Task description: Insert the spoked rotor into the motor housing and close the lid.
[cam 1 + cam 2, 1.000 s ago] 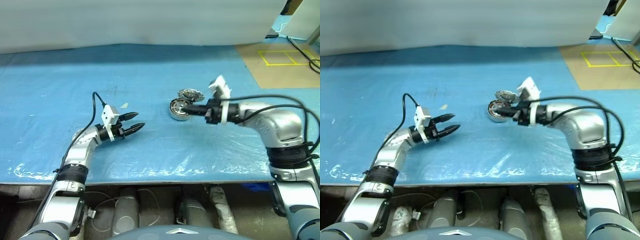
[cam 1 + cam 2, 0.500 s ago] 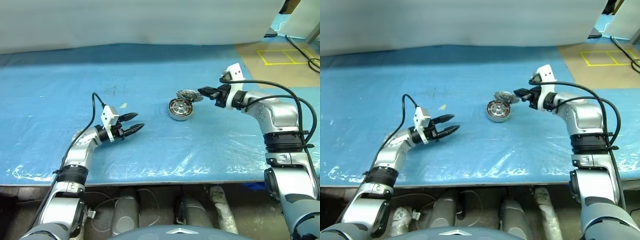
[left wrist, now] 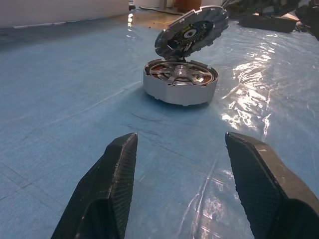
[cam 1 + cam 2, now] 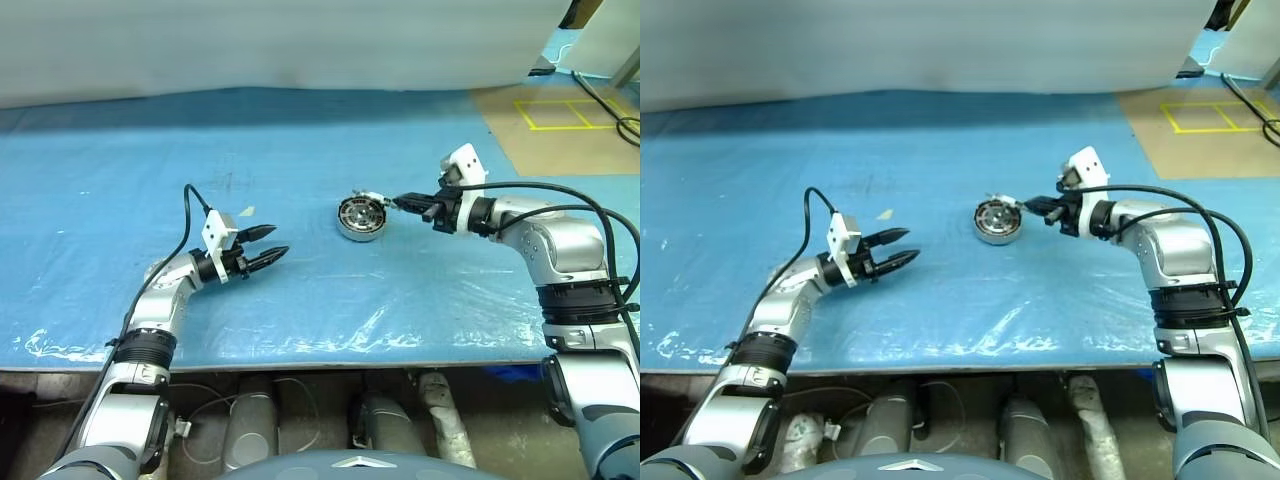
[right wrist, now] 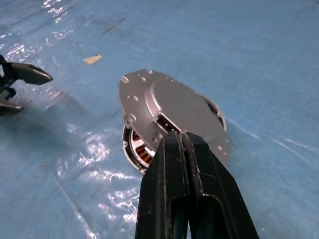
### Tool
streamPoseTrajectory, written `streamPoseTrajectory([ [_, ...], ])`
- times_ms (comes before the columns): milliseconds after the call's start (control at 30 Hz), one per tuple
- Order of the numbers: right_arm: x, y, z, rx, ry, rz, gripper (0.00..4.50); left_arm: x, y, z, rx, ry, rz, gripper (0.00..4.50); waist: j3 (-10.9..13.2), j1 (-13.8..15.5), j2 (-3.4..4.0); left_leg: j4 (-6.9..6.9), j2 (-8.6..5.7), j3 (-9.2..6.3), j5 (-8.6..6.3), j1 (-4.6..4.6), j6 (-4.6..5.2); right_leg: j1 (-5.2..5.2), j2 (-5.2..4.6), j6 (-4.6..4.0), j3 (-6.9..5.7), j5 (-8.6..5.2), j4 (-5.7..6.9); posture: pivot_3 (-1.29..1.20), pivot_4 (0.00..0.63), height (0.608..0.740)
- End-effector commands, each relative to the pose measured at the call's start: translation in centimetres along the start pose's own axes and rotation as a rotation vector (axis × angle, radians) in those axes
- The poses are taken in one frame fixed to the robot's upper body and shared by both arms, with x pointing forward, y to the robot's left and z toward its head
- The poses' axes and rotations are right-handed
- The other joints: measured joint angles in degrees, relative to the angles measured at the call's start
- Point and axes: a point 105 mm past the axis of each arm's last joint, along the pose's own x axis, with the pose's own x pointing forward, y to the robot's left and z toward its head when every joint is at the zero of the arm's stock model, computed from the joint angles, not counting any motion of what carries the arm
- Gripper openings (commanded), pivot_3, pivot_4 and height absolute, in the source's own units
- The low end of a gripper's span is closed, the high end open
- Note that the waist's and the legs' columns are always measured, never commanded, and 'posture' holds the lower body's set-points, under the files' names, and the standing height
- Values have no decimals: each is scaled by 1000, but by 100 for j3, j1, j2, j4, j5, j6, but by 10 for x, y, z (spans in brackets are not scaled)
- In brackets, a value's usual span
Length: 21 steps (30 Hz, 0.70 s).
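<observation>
My right gripper is closed and empty, with its tips at the outer face of the tilted grey lid to push it down. The lid should next drop onto the silver motor housing (image 4: 361,213) (image 5: 174,130), covering the dark spoked rotor, and the gripper will open above it.
The silver motor housing (image 4: 361,219) sits mid-table on the blue sheet, and its copper windings (image 5: 142,152) show under the lid. The dark spoked rotor (image 3: 180,74) lies inside the cup. The grey lid (image 3: 192,32) leans tilted on the housing, ribbed face down and plain pale face (image 5: 169,107) up. My right gripper (image 4: 398,203) is shut and empty, with its tips at the lid's outer face on the housing's right side. My left gripper (image 4: 268,245) hovers open to the left of the housing, nothing between its fingers (image 3: 117,164).
A blue plastic sheet (image 4: 300,300) covers the table and is wrinkled and shiny near the front edge. A small paper scrap (image 4: 248,211) lies behind the left gripper. At the far right is brown floor with yellow tape (image 4: 560,115).
My right gripper has drawn back to the right and come down with the lid, which now lies flatter over the housing. The left arm has kept still.
</observation>
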Motion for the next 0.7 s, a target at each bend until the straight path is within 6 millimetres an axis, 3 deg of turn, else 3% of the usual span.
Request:
streamPoseTrajectory([
  [33, 0, 14, 7, -22, -20, 49, 39, -1, 2, 7, 33, -17, 3, 2997, 0, 1, 0, 0, 0, 0, 0, 0, 0, 0, 0, 0, 0, 0, 0, 0, 150, 740],
  [167, 9, 29, 1, -16, -11, 92, 39, -1, 3, 8, 34, -19, 3, 2997, 0, -4, 0, -1, 1, 0, 0, 1, 0, 0, 0, 0, 0, 0, 0, 0, 150, 740],
  [400, 19, 36, 1, -14, -8, 109, 39, 0, 3, 7, 32, -23, 5, 2997, 0, 6, 0, 0, 0, 0, 0, 0, -1, 0, -1, 0, 0, 0, 0, 0, 150, 740],
  [567, 33, 42, -25, -38, 79, 89, 39, 3, 2, 8, 29, -29, 5, 2997, 0, 1, 0, -1, 1, 0, 0, 1, -1, 0, 0, 0, 0, 0, 0, 0, 150, 740],
  [700, 38, 45, -32, -6, 81, 86, 39, 1, 2, 8, 32, -29, 8, 2997, 0, 2, 0, -3, 1, 0, 0, 0, -2, -1, -1, 0, 0, 0, -2, 0, 150, 740],
])
